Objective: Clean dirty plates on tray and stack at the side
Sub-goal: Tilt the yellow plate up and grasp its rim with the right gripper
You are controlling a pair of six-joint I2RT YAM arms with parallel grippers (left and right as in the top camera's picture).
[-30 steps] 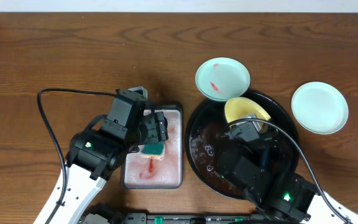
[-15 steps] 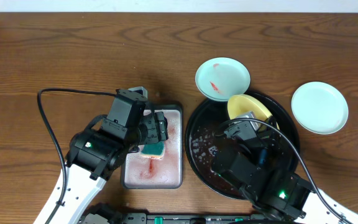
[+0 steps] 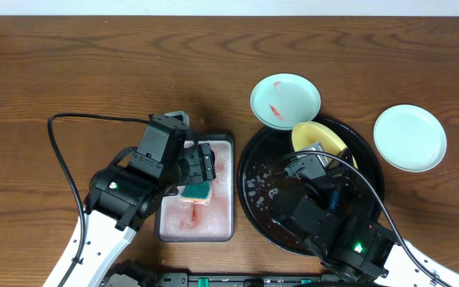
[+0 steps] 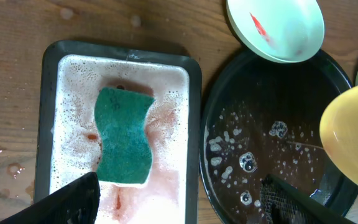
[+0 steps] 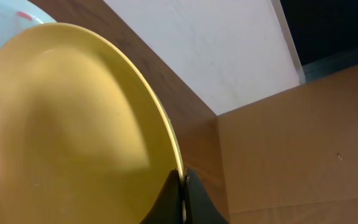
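Observation:
I need to release the yellow plate, now tilted over the black tray's back, from my right gripper on top of the clean mint plate (image 3: 409, 138), so that the two are stacked together.
My right gripper (image 3: 319, 151) (image 5: 182, 186) is shut on the rim of the yellow plate (image 3: 317, 138) (image 5: 67, 124) and holds it tilted over the back of the black tray (image 3: 257, 191) (image 4: 278, 155), which holds soapy water. The yellow plate also shows at the right edge of the left wrist view (image 4: 353, 134). A mint plate with a red smear (image 3: 285, 100) (image 4: 275, 28) lies on the table behind the tray. A clean mint plate (image 3: 409, 137) lies to the right. My left gripper (image 3: 202, 167) (image 4: 179, 205) is open above the grey pan, over the green sponge (image 3: 195, 191) (image 4: 124, 137).
The rectangular grey pan (image 3: 223, 143) (image 4: 194, 124) left of the tray holds foam with red stains. A black cable (image 3: 62, 151) loops over the table on the left. Bare wooden tabletop (image 3: 94, 64) lies at the back and left.
My right gripper has shifted the yellow plate slightly to the right over the tray. The left arm has not moved.

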